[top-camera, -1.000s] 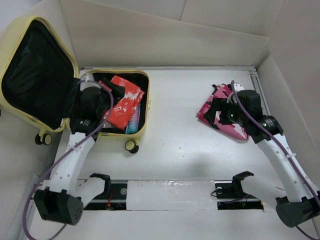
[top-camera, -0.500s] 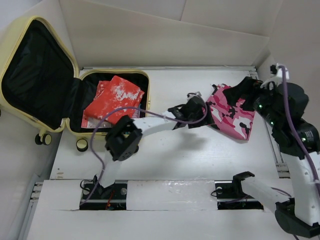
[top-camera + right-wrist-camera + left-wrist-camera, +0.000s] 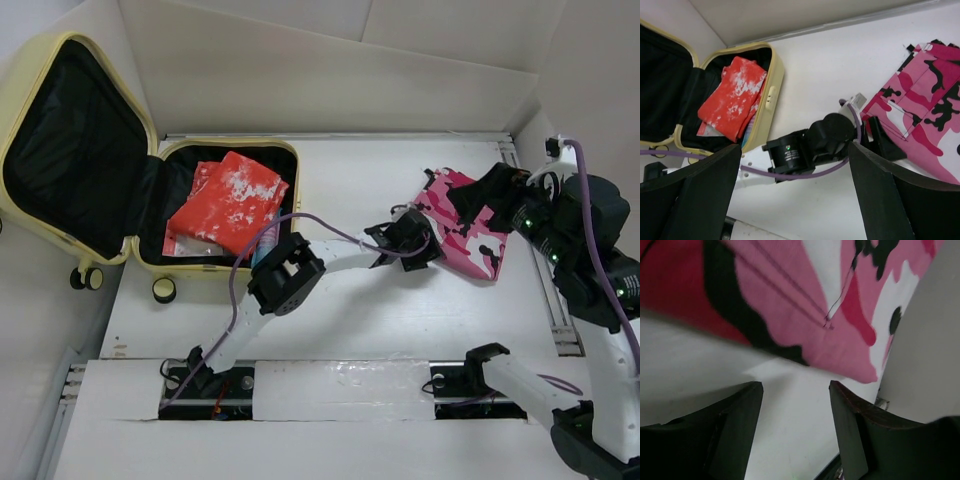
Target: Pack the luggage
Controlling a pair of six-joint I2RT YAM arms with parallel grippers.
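My left gripper will drag the pink camouflage cloth closer before lifting it by its edge [image 3: 807, 361], because the cloth lies far from the luggage with my left arm stretched.
The luggage [image 3: 150, 262] lies open at the left, pale yellow with black lining, its lid [image 3: 70, 150] tipped back. A red and white garment [image 3: 228, 200] lies in its base. A pink camouflage cloth [image 3: 480, 240] lies on the table at the right. My left arm reaches across the table, and my left gripper [image 3: 424, 238] is open at the cloth's left edge. In the left wrist view the cloth [image 3: 790, 305] lies just past my left gripper [image 3: 795, 390], with nothing between the fingers. My right gripper [image 3: 480, 198] hangs wide open above the cloth.
White cardboard walls [image 3: 330, 80] close in the table at the back and both sides. A caster wheel [image 3: 162, 290] sticks out at the luggage's near edge. From the right wrist view, the left arm's wrist [image 3: 805, 147] lies between the luggage [image 3: 771, 82] and the cloth [image 3: 925, 100].
The left arm left the luggage and stretched right to the pink cloth, its jaws narrowing somewhat. The right gripper lifted off the cloth and stays wide open.
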